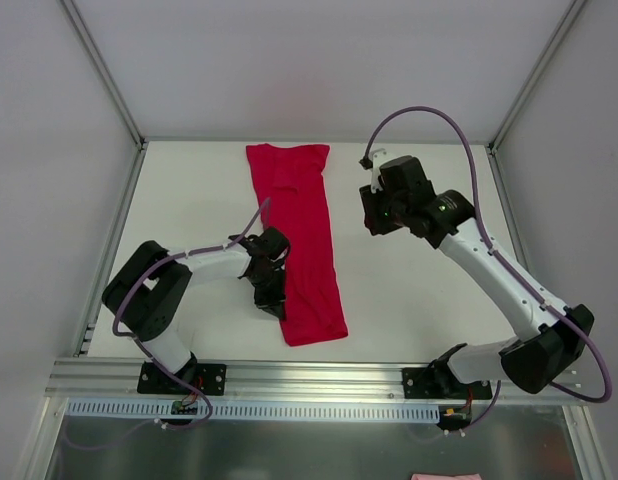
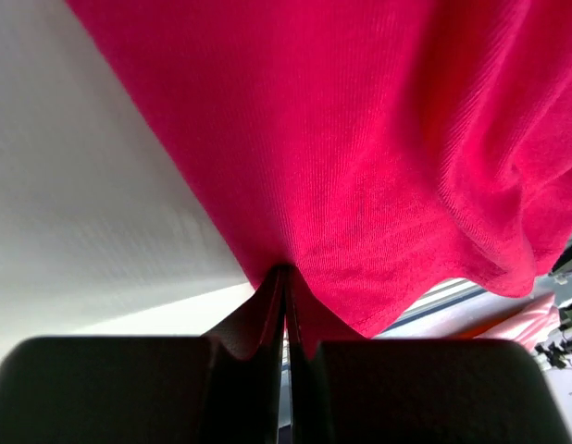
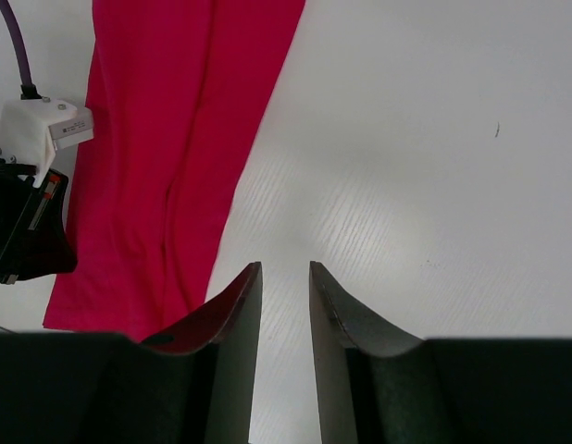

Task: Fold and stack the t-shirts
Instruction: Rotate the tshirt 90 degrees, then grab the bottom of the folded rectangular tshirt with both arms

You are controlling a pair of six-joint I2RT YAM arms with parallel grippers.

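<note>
The hem end of the crimson-red t-shirt slants away from the strip's line, so the robot's left gripper will pull that hem end straight before both grippers take its corners (image 1: 290, 342).
A crimson-red t-shirt (image 1: 304, 240) lies folded into a long narrow strip down the middle of the white table, its hem end near the front. My left gripper (image 1: 273, 296) is shut on the strip's left edge near the front end; in the left wrist view the fabric (image 2: 360, 157) is pinched between the closed fingers. My right gripper (image 1: 373, 222) is nearly closed and empty, held above bare table to the right of the shirt. In the right wrist view the shirt (image 3: 175, 139) lies to the left of its fingers.
The table's front edge has a metal rail (image 1: 319, 377). Grey walls and frame posts close off the back and sides. A pink-red cloth (image 1: 444, 476) shows at the bottom edge below the table.
</note>
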